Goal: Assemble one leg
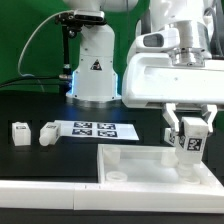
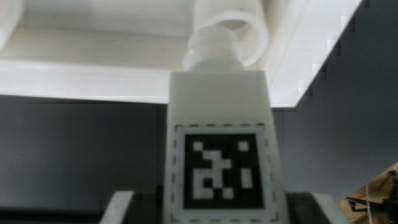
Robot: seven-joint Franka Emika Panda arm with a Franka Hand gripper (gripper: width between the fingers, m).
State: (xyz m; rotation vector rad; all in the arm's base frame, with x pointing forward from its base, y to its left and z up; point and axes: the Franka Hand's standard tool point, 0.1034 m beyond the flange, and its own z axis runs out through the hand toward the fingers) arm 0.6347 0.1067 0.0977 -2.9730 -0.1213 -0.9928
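Note:
Next, my gripper lets go of the leg upright in the round hole boss point(image 1: 190, 177) point(image 2: 226, 36) below its screw tip on the white piece.
My gripper point(image 1: 187, 137) is shut on a leg point(image 1: 186, 143), a short white post with a black-and-white tag, held upright over the right part of the large white square piece with a raised rim point(image 1: 135, 155). In the wrist view the leg point(image 2: 217, 140) fills the middle, its screw tip pointing at a round hole boss point(image 2: 249, 35) of the white piece; the tip looks just at or touching it. Two more legs lie on the black table at the exterior view's left, both on their sides.
The marker board point(image 1: 93, 130) lies flat on the table behind the white piece. The arm's white base point(image 1: 93, 70) stands at the back. A white table edge runs along the front point(image 1: 50, 195).

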